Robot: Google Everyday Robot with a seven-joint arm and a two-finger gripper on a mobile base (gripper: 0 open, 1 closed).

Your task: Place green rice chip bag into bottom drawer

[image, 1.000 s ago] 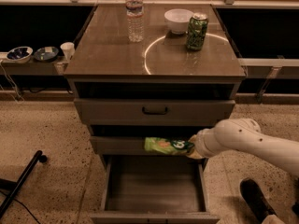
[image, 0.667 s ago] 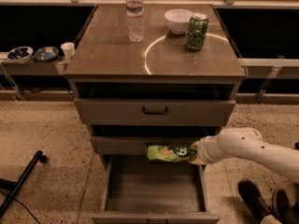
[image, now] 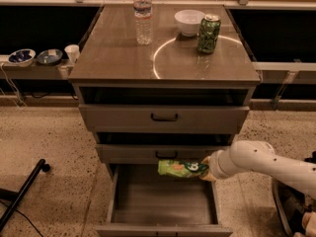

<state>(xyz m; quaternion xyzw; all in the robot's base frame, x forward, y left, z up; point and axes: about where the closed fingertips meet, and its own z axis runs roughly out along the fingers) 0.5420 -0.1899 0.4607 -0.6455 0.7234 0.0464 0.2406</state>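
Note:
The robot's gripper should release the green rice chip bag on the middle of the open bottom drawer's grey bottom (image: pixel 171 193).
The green rice chip bag (image: pixel 181 168) is a light-green pouch held flat and level over the back of the open bottom drawer (image: pixel 163 197), just below the middle drawer's front. My gripper (image: pixel 206 170) comes in from the right on a white arm and is shut on the bag's right end. The bag hangs above the drawer's grey floor and does not touch it. The drawer is pulled out toward the camera.
The cabinet top (image: pixel 118 58) carries a water bottle (image: pixel 143 15), a white bowl (image: pixel 189 21) and a green soda can (image: pixel 209 33). Two upper drawers with black handles (image: pixel 164 117) are slightly open. A black pole (image: pixel 22 194) lies on the floor at left.
The gripper with the bag has moved a little to the right and slightly lower over the drawer. The arm has drawn in toward the drawer's right side.

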